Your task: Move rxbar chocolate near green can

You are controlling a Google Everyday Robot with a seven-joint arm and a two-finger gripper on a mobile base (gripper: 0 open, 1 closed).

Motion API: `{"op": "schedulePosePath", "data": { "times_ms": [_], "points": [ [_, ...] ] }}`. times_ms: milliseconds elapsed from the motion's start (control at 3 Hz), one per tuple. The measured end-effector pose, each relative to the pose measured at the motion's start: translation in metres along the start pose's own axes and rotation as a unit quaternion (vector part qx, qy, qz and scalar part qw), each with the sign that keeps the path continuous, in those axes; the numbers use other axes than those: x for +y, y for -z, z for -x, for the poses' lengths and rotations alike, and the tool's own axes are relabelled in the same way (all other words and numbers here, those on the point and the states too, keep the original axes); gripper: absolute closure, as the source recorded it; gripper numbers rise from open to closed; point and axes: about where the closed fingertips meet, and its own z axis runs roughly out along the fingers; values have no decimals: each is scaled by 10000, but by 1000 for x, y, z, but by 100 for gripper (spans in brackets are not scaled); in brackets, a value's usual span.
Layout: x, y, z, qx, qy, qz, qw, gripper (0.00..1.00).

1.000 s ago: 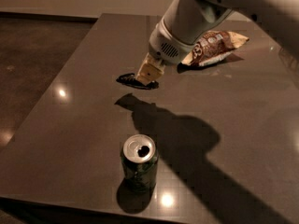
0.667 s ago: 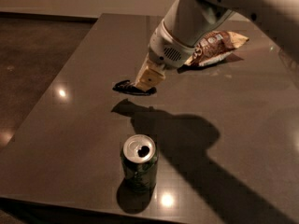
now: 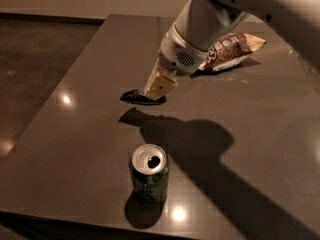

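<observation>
The robot's gripper needs to release the rxbar chocolate on the table (image 3: 179, 158) just behind the green can, on the side toward the chip bag.
The rxbar chocolate (image 3: 136, 97) is a small flat black bar. It hangs from the tan tips of my gripper (image 3: 157, 90), a little above the dark table (image 3: 75, 149), and casts its shadow just below. The gripper is shut on the bar's right end. My arm reaches in from the upper right. The green can (image 3: 149, 176) stands upright near the table's front edge, below the bar and slightly to its right, well apart from it. Its silver top has an open tab hole.
A brown-and-cream chip bag (image 3: 227, 51) lies at the back right of the table, partly behind my arm. The table's left edge runs diagonally, with dark floor (image 3: 40, 59) beyond it. The front edge is just below the can.
My gripper has carried the black bar forward and slightly left, toward the can. The can and the chip bag have not moved.
</observation>
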Motion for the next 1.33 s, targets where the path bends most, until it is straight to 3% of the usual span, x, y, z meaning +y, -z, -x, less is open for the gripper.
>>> {"op": "schedulePosePath", "data": {
  "times_ms": [333, 1333],
  "points": [
    [13, 5, -8, 2, 172, 218, 9996, 100],
    [58, 26, -50, -185, 539, 539, 9969, 100]
  ]
}}
